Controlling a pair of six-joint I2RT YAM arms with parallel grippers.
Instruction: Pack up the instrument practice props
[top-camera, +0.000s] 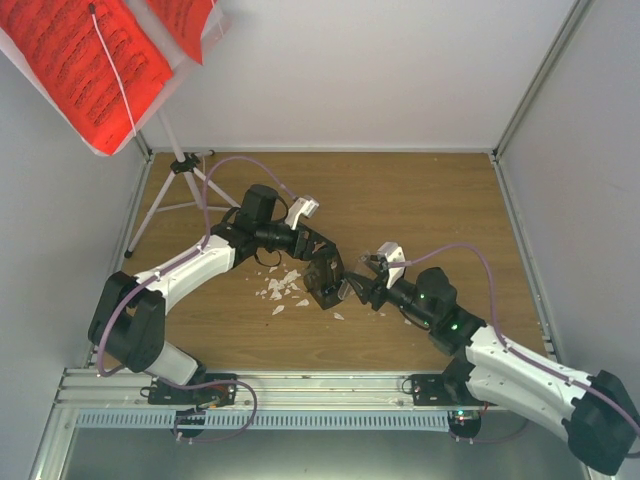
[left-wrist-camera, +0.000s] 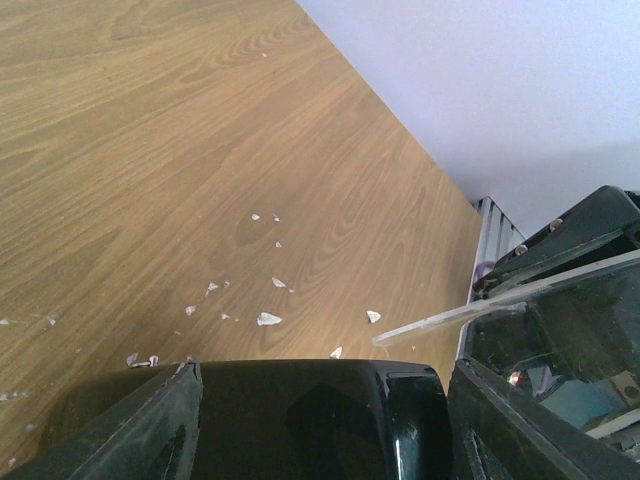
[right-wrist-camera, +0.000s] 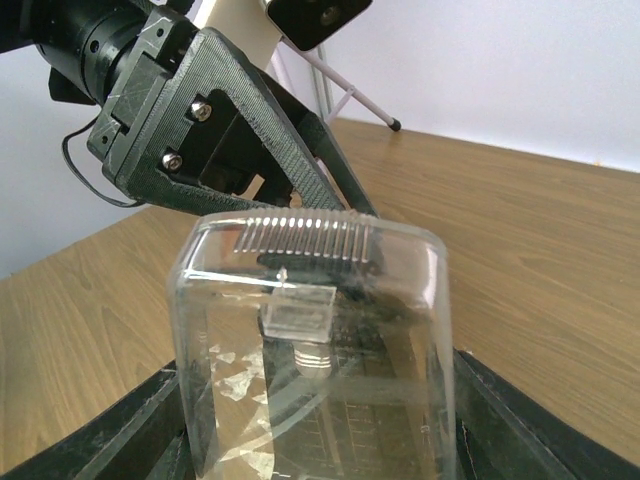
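Note:
My right gripper has the clear plastic cover. It will let go of the cover on the front of the glossy black metronome (top-camera: 337, 273) (right-wrist-camera: 330, 385).
The white music stand (top-camera: 183, 170) is at the back left on thin tripod legs, and its tray carries bright red sheets of music (top-camera: 80, 60). At mid-table my left gripper (top-camera: 322, 283) is shut on the glossy black metronome (left-wrist-camera: 310, 420), which fills the gap between its fingers (left-wrist-camera: 140, 430). Facing it, my right gripper (top-camera: 362, 290) is shut on the metronome's clear plastic cover (right-wrist-camera: 315, 350). The cover's open end points at the left gripper. Its clear edge (left-wrist-camera: 500, 300) also shows in the left wrist view, close beside the metronome.
Small white crumbs (top-camera: 280, 290) lie on the wooden table under and left of the grippers, also seen as crumbs (left-wrist-camera: 268, 319). White walls enclose the table on three sides. One tripod leg (right-wrist-camera: 350, 95) shows behind the left arm in the right wrist view.

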